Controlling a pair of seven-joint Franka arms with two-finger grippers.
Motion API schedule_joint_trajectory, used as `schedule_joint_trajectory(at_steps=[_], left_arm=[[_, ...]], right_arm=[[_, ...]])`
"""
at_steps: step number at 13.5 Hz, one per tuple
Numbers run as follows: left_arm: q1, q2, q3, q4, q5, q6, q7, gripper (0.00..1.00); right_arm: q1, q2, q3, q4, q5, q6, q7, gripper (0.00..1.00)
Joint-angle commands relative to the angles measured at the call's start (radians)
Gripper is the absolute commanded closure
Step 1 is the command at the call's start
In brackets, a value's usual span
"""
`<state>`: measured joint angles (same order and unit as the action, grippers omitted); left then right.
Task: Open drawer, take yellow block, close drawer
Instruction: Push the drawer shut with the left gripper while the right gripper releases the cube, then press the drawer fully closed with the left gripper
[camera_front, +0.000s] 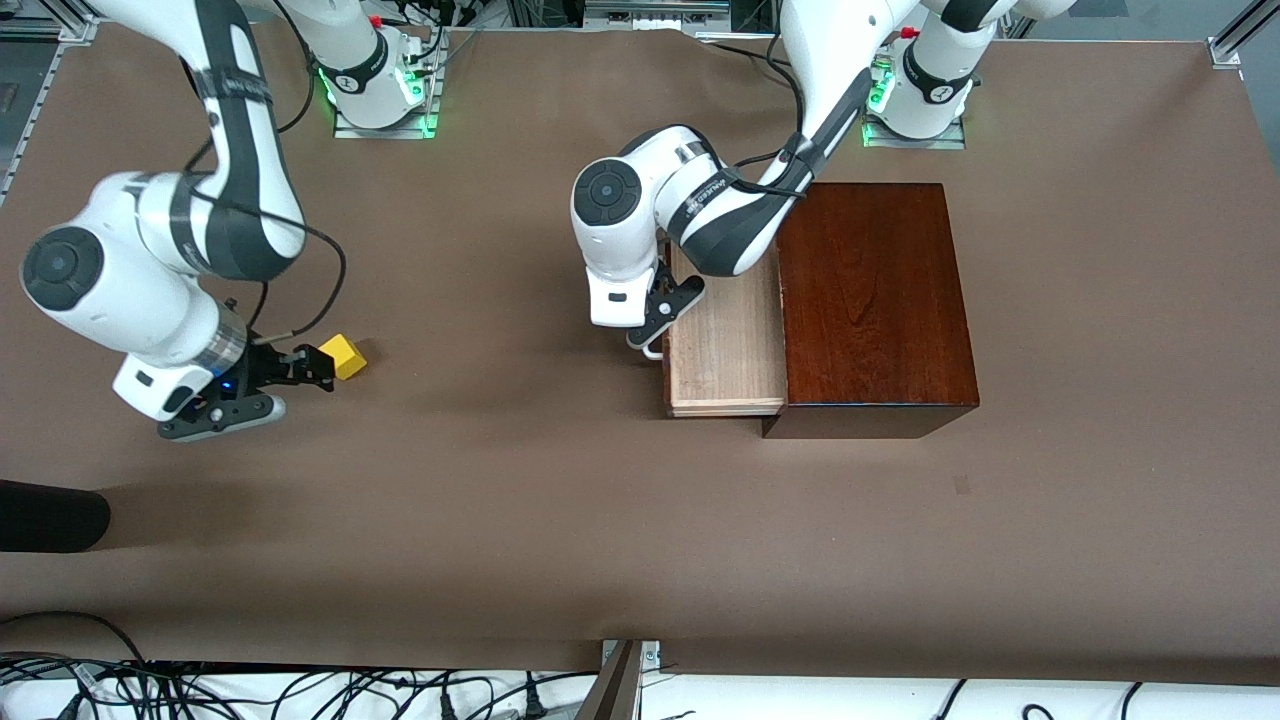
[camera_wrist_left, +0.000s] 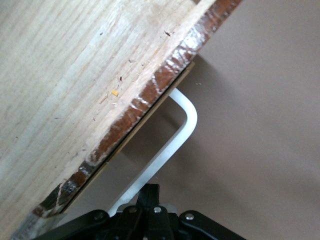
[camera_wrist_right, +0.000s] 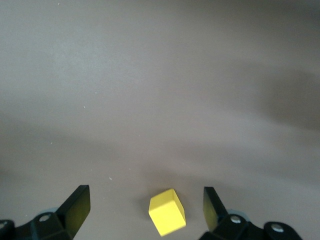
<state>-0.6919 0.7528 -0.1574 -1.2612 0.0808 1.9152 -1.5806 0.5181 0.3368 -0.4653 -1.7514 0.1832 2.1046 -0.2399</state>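
Note:
I should push the drawer shut with my closed left gripper next, as the drawer still sticks out past the front edge of the mahogany box (camera_front: 752, 306).
The drawer (camera_front: 725, 350) stands pulled out of the dark mahogany box (camera_front: 870, 300) toward the right arm's end of the table, its pale wood tray bare. My left gripper (camera_front: 650, 345) is at the drawer's front, shut, fingers pressed together (camera_wrist_left: 150, 187) against the white loop handle (camera_wrist_left: 187, 115), which passes under them, not between them. The yellow block (camera_front: 343, 356) lies on the brown table near the right arm's end. My right gripper (camera_front: 325, 368) hangs low over it, open (camera_wrist_right: 145, 197), with the yellow block (camera_wrist_right: 167, 212) between the two fingers and touching neither.
The mahogany box takes up the table's middle toward the left arm's end. A dark rounded object (camera_front: 50, 515) pokes in at the table's edge nearer the camera, by the right arm's end. Cables (camera_front: 250, 690) run along the edge nearest the camera.

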Motion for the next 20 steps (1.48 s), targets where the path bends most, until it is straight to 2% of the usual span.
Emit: schedule_joint_trajectory(at_steps=[1,3,5,9,14,20], left_arm=[[0.046,-0.071,0.022,-0.048,0.042,-0.064,0.109,1.00],[0.077,-0.122,0.021,-0.122,0.042,-0.064,0.155,1.00],[0.101,-0.142,0.021,-0.158,0.042,-0.064,0.188,1.00],[0.120,-0.193,0.021,-0.228,0.042,-0.062,0.221,1.00],[0.190,-0.282,0.021,-0.342,0.034,-0.062,0.338,1.00],[0.204,-0.283,0.015,-0.348,0.030,-0.064,0.375,1.00]], right_arm=[[-0.094,-0.110,0.128,-0.011,-0.099,-0.075,0.109,0.00],[-0.176,-0.177,0.198,-0.011,-0.111,-0.138,0.161,0.00],[-0.240,-0.231,0.258,-0.011,-0.160,-0.187,0.174,0.00],[-0.367,-0.321,0.367,-0.011,-0.182,-0.280,0.267,0.00],[-0.408,-0.378,0.373,0.032,-0.200,-0.389,0.269,0.00],[-0.409,-0.346,0.369,0.078,-0.211,-0.437,0.271,0.00]])
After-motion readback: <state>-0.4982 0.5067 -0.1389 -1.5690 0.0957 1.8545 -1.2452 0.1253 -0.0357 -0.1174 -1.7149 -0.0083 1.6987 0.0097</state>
